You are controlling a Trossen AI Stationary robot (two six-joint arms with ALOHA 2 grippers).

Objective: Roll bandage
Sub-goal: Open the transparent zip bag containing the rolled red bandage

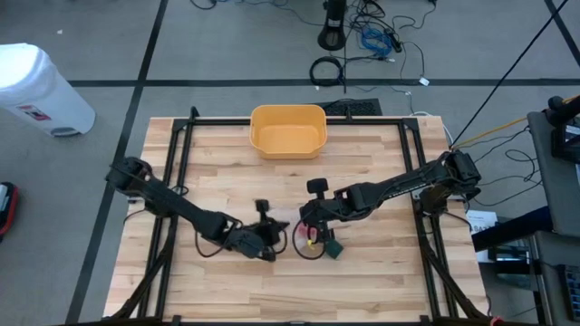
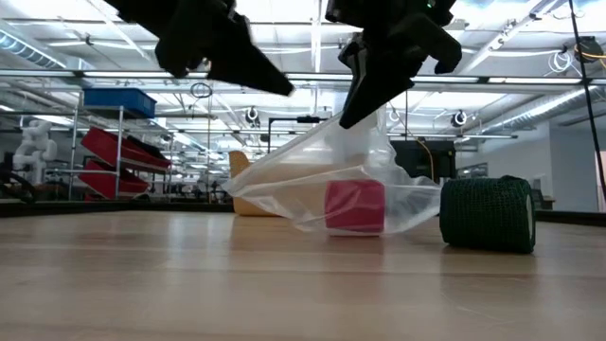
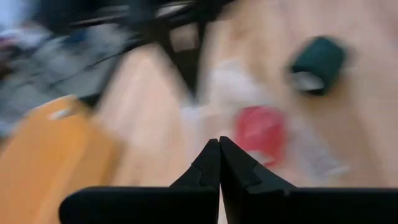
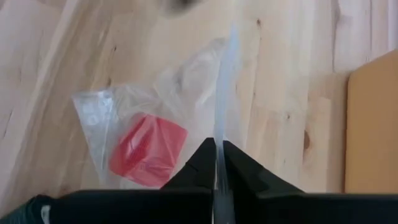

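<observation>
My right gripper needs to keep pinching the bag's upper edge together, as it alone does now, until my left gripper takes the edge's free part [image 4: 230, 59], and then open to regrasp.
A clear plastic bag [image 2: 312, 180] lies near the table's middle with a red bandage roll [image 2: 355, 206] inside it. The red roll also shows in the right wrist view [image 4: 148, 149]. A dark green bandage roll [image 2: 488, 214] stands on the table just right of the bag. My right gripper [image 4: 219, 146] is shut on the bag's upper edge. My left gripper [image 3: 219, 144] is shut and empty, above the table just left of the bag [image 1: 275, 239]. My right gripper pinches the bag's upper edge [image 4: 222, 93] between its two fingers, coming from above and pointing down. The plastic is drawn up into a peak below the fingers [image 2: 365, 95]. The bag's bottom, with the red roll, rests on the table.
A yellow bin [image 1: 288, 131] stands at the table's far middle. Black frame rails [image 1: 177, 172] run along the table's left and right sides. A white container [image 1: 41, 86] stands on the floor beyond the far left corner.
</observation>
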